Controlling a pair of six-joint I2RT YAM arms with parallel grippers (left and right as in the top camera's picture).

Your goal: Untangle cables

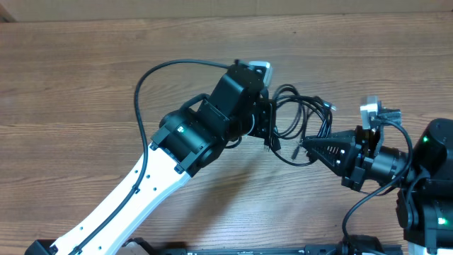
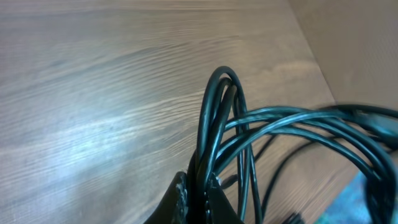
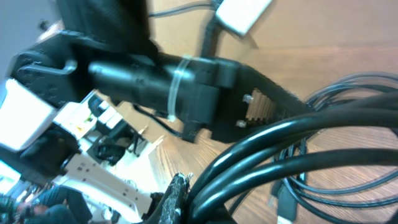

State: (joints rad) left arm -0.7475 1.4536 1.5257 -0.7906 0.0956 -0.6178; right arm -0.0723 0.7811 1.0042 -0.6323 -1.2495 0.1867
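Note:
The robot's right gripper pinches several strands of cable together, so it should open, back away and take a single piece of cable (image 1: 323, 113) while the left gripper holds the cable bundle.
A bundle of tangled black cables (image 1: 301, 117) is held between my two grippers above the wooden table. My left gripper (image 1: 270, 122) is shut on the bundle's left side; in the left wrist view its fingers (image 2: 203, 190) pinch a doubled loop of cable (image 2: 219, 118) that rises upright, with further strands running off to the right. My right gripper (image 1: 306, 147) is shut on the bundle's lower right side; in the right wrist view thick cable strands (image 3: 298, 143) pass through its fingers (image 3: 189, 202). Connector ends (image 1: 327, 105) stick out at the upper right.
The wooden table (image 1: 85, 78) spreads to the left and behind. The left arm's own thin black cable (image 1: 145, 81) arcs over the table. The left arm (image 3: 155, 74) fills the right wrist view. The right arm's base (image 1: 428, 184) stands at the lower right.

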